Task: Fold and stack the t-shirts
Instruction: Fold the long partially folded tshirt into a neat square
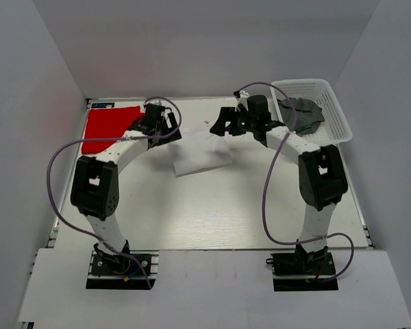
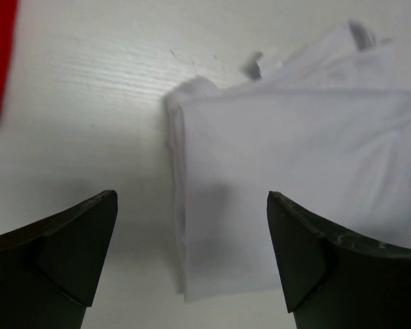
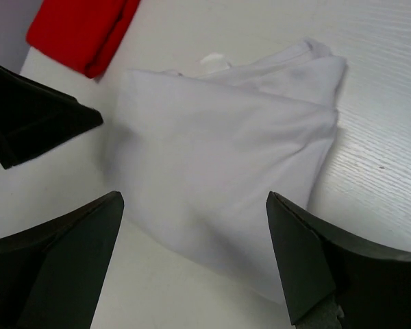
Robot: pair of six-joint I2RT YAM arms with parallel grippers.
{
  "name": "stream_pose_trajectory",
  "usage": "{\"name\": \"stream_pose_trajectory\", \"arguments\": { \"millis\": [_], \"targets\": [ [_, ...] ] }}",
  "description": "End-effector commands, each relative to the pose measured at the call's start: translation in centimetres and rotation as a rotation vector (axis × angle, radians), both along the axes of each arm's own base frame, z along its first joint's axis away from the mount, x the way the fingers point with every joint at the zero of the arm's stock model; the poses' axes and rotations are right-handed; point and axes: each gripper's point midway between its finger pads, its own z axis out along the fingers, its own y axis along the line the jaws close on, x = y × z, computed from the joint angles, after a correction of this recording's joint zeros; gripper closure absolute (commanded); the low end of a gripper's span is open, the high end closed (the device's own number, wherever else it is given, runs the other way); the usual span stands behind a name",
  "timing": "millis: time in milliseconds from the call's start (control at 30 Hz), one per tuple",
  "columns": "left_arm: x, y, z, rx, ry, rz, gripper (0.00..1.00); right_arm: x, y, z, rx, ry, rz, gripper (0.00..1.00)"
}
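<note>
The robot's left gripper should next grab the white t-shirt at the middle of its edge (image 1: 174, 158) (image 2: 183, 216) facing the red t-shirt.
A folded white t-shirt (image 1: 200, 154) lies mid-table between the two arms. My left gripper (image 1: 171, 130) hangs open over its left edge; in the left wrist view the fold's edge (image 2: 181, 205) runs between the spread fingers (image 2: 192, 199), which hold nothing. My right gripper (image 1: 219, 125) hangs open over the shirt's far right side, the white cloth (image 3: 226, 164) filling the gap between its fingers (image 3: 195, 199). A bright red t-shirt (image 1: 108, 128) lies flat at the far left. A dark grey-green t-shirt (image 1: 303, 113) sits crumpled in the basket.
A white plastic lattice basket (image 1: 335, 110) stands at the far right corner. White walls close in the table on three sides. In the right wrist view the left gripper (image 3: 34, 123) shows at the left, close to the red shirt (image 3: 82, 31).
</note>
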Motion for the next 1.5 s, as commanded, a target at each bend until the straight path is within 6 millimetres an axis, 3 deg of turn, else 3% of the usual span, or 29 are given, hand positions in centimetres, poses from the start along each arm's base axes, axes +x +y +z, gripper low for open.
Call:
{"name": "stream_pose_trajectory", "arguments": {
  "millis": [0, 33, 133, 267, 300, 467, 533, 600, 633, 800, 900, 1000, 1033, 1067, 1100, 1167, 1200, 1233, 1267, 1300, 1333, 1367, 1400, 1467],
  "targets": [
    [-2.9, -3.3, 3.1, -0.154, -0.070, -0.172, 0.00, -2.2, 1.5, 2.9, 0.078, -0.091, 0.099, 0.10],
    [-2.3, -4.1, 4.4, -0.194, -0.144, -0.204, 0.00, -2.7, 2.0, 3.1, 0.091, -0.087, 0.126, 0.10],
    [-2.3, -6.0, 5.9, -0.281, -0.207, -0.287, 0.00, -4.0, 3.2, 2.5, 0.120, -0.056, 0.189, 0.10],
    [-0.7, -6.7, 5.4, -0.272, -0.204, -0.309, 0.00, -4.0, 3.7, 1.5, 0.175, -0.034, 0.190, 0.10],
    [0.3, -6.8, 4.6, -0.282, -0.174, -0.314, 0.00, -3.9, 4.0, 1.2, 0.181, -0.024, 0.195, 0.10],
    [1.1, -6.6, -1.0, -0.252, -0.014, -0.294, 0.00, -3.4, 4.0, -1.5, 0.204, 0.005, 0.156, 0.10],
    [0.7, -6.6, -3.6, -0.253, 0.027, -0.297, 0.00, -3.7, 3.6, -3.7, 0.214, 0.056, 0.128, 0.10],
    [0.8, -6.5, -5.1, -0.249, 0.047, -0.280, 0.00, -3.7, 3.9, -4.6, 0.220, 0.062, 0.126, 0.10],
    [1.3, -6.5, -6.1, -0.233, 0.056, -0.277, 0.00, -3.8, 3.9, -6.2, 0.213, 0.098, 0.119, 0.10],
    [2.6, -6.6, -7.3, -0.212, 0.064, -0.282, 0.00, -3.6, 3.6, -10.4, 0.184, 0.172, 0.071, 0.10],
    [3.4, -6.6, -6.6, -0.184, 0.048, -0.300, 0.00, -3.8, 3.4, -11.0, 0.178, 0.191, 0.073, 0.10],
    [4.0, -6.2, -4.0, -0.152, -0.006, -0.313, 0.00, -3.8, 3.6, -8.3, 0.160, 0.120, 0.097, 0.10],
    [4.0, -6.6, -1.9, -0.141, -0.051, -0.328, 0.00, -3.8, 3.7, -7.6, 0.156, 0.096, 0.110, 0.10],
    [3.9, -7.0, -0.6, -0.132, -0.081, -0.351, 0.00, -3.8, 3.7, -4.9, 0.171, 0.048, 0.120, 0.10],
    [4.0, -6.6, 0.6, -0.106, -0.113, -0.355, 0.00, -4.0, 3.6, -4.1, 0.170, 0.038, 0.128, 0.10],
    [3.6, -6.2, 4.0, -0.094, -0.177, -0.360, 0.00, -4.3, 3.5, 0.2, 0.183, -0.063, 0.140, 0.10],
    [3.3, -6.1, 5.0, -0.095, -0.186, -0.360, 0.00, -5.4, 3.3, 1.0, 0.185, -0.080, 0.148, 0.10],
    [2.6, -5.3, 4.4, -0.071, -0.167, -0.334, 0.00, -5.5, 3.0, 1.6, 0.174, -0.114, 0.143, 0.10],
    [2.4, -5.0, 4.9, -0.065, -0.177, -0.326, 0.00, -7.1, 2.7, 1.6, 0.167, -0.112, 0.149, 0.10],
    [1.3, -4.6, 5.0, -0.064, -0.167, -0.325, 0.00, -7.8, 2.6, 3.1, 0.177, -0.150, 0.153, 0.10],
    [0.8, -4.5, 4.9, -0.063, -0.162, -0.325, 0.00, -8.6, 2.1, 3.4, 0.169, -0.163, 0.135, 0.10],
    [0.3, -4.3, 4.7, -0.061, -0.147, -0.325, 0.00, -8.9, 2.0, 2.6, 0.160, -0.150, 0.129, 0.10],
    [-0.3, -3.9, 3.7, -0.069, -0.111, -0.319, 0.00, -10.0, 1.5, 3.4, 0.159, -0.171, 0.126, 0.10],
    [-1.2, -3.7, 3.8, -0.091, -0.090, -0.297, 0.00, -10.5, 0.6, 3.1, 0.133, -0.172, 0.076, 0.10]
  ]
}}
